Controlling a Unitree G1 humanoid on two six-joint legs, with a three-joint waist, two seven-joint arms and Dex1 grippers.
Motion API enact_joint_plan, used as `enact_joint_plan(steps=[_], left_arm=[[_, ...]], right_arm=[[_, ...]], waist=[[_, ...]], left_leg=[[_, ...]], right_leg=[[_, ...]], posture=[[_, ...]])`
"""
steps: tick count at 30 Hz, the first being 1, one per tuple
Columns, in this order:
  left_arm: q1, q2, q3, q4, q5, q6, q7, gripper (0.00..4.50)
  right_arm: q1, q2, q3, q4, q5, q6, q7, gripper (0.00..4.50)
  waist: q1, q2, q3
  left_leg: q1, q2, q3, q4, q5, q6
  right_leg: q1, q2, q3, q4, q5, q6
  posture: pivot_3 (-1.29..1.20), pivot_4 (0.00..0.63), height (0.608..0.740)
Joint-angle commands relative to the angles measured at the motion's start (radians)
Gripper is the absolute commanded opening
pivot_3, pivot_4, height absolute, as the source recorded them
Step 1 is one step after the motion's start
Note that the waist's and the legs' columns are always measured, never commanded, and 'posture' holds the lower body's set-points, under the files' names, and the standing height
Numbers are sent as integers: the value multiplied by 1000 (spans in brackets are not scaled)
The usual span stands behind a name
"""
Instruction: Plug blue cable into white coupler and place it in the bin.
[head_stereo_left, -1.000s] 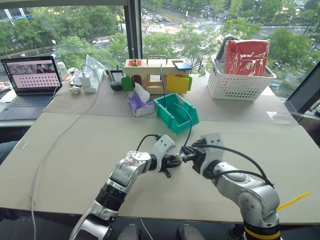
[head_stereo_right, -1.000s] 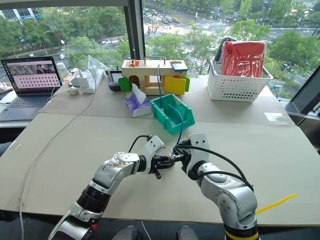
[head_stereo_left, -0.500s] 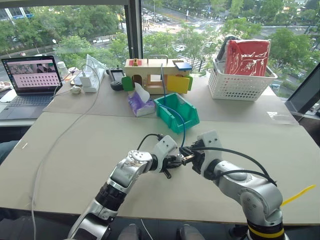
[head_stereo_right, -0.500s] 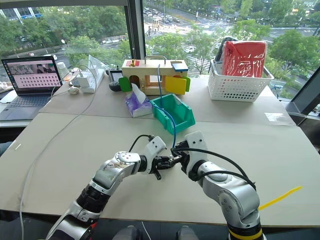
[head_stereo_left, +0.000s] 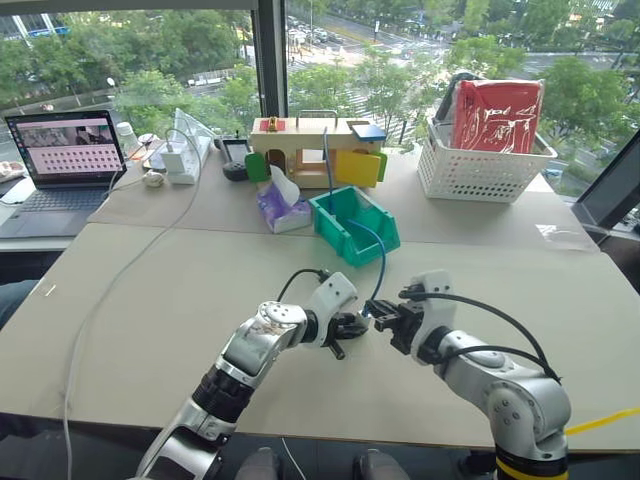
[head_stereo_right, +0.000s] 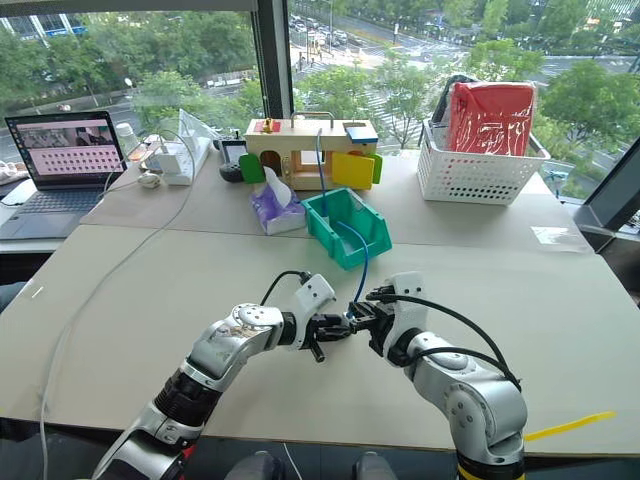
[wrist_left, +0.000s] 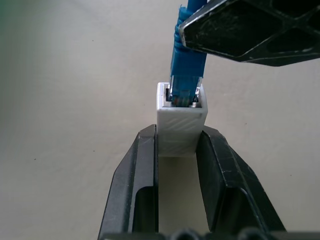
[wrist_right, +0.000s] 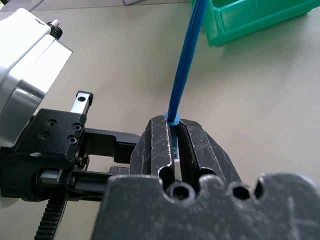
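Next, I release the white-coupler blue cable, now held above the table's middle, inside the near end of the teal bin (head_stereo_left: 370, 236) with my right gripper.
In the left wrist view my left gripper (wrist_left: 180, 136) is shut on the white coupler (wrist_left: 181, 117), its socket facing away from the wrist. The blue cable (wrist_left: 186, 75) has its plug seated in that socket. My right gripper (wrist_right: 173, 125) is shut on the cable just behind the plug, and its fingers (wrist_left: 250, 30) hang right over the coupler. Both grippers meet above the table's middle (head_stereo_left: 368, 320). The cable (head_stereo_left: 381, 262) arcs from there back into the teal bin (head_stereo_left: 355, 222), and a length of blue cable stands up out of the bin.
A white lattice basket (head_stereo_left: 480, 165) with a red bag stands at the back right. A wooden toy box (head_stereo_left: 312, 148) and a tissue pack (head_stereo_left: 280, 205) sit near the bin. At the left are a laptop (head_stereo_left: 62, 150) and a long white cord (head_stereo_left: 120, 275).
The right gripper has moved down a little and the cable's arc has swung toward the right. Both grips hold as before, and the left arm has stayed in place.
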Motion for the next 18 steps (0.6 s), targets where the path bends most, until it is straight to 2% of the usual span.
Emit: enact_joint_plan(steps=[1,6,13,18], left_arm=[[-24,-24,3,-47,-23,-16,-1,606],[-25,-24,1,-44,-21,-21,3,606],[-25,-21,-4,-51,-16,-23,9,606],[-22,-23,-3,-55,-17,-21,14,606]], right_arm=[[50,-1,26,54,4,45,14,0],[70,-5,46,59,3,48,26,0],[88,-100,138,78,-64,21,65,0],[103,-127,168,99,-100,-19,79,0]], waist=[[0,0,0],[0,0,0],[2,0,0],[4,0,-1]], left_leg=[[0,0,0,0,0,0],[0,0,-1,0,0,0],[0,0,-2,0,0,0],[1,0,-2,0,0,0]], right_leg=[[0,0,0,0,0,0],[0,0,-1,0,0,0],[1,0,-2,0,-1,0],[2,0,-2,0,-1,-1]], posture=[[0,150,715],[0,150,715],[0,150,715],[0,150,715]])
